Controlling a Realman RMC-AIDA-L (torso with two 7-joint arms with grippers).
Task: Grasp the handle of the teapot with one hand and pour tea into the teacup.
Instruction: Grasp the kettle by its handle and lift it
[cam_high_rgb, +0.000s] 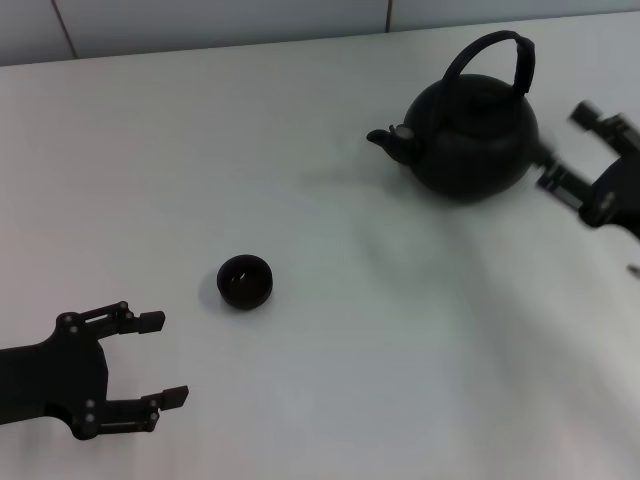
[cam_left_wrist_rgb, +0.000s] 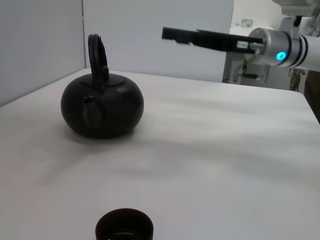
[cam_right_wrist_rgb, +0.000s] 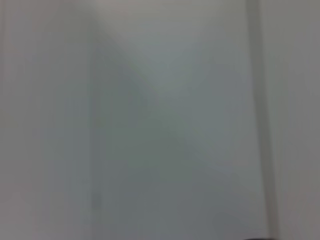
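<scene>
Next, my right gripper closes on the upright end of the handle (cam_high_rgb: 524, 72) of the teapot, on the opposite side from the teapot's spout.
The round black teapot (cam_high_rgb: 468, 135) stands at the back right of the white table, its spout pointing left and its arched handle (cam_high_rgb: 505, 50) upright. It also shows in the left wrist view (cam_left_wrist_rgb: 102, 105), with the handle (cam_left_wrist_rgb: 98, 55) edge-on. The small dark teacup (cam_high_rgb: 244, 281) sits left of centre and shows in the left wrist view (cam_left_wrist_rgb: 124, 226). My right gripper (cam_high_rgb: 568, 147) is open and empty just right of the teapot, apart from it; it shows raised above table level in the left wrist view (cam_left_wrist_rgb: 172, 35). My left gripper (cam_high_rgb: 163, 358) is open and empty at the front left, near the cup.
The white table (cam_high_rgb: 400, 330) spreads under everything. A pale wall (cam_high_rgb: 200, 25) runs behind its far edge. The right wrist view shows only a blurred pale surface.
</scene>
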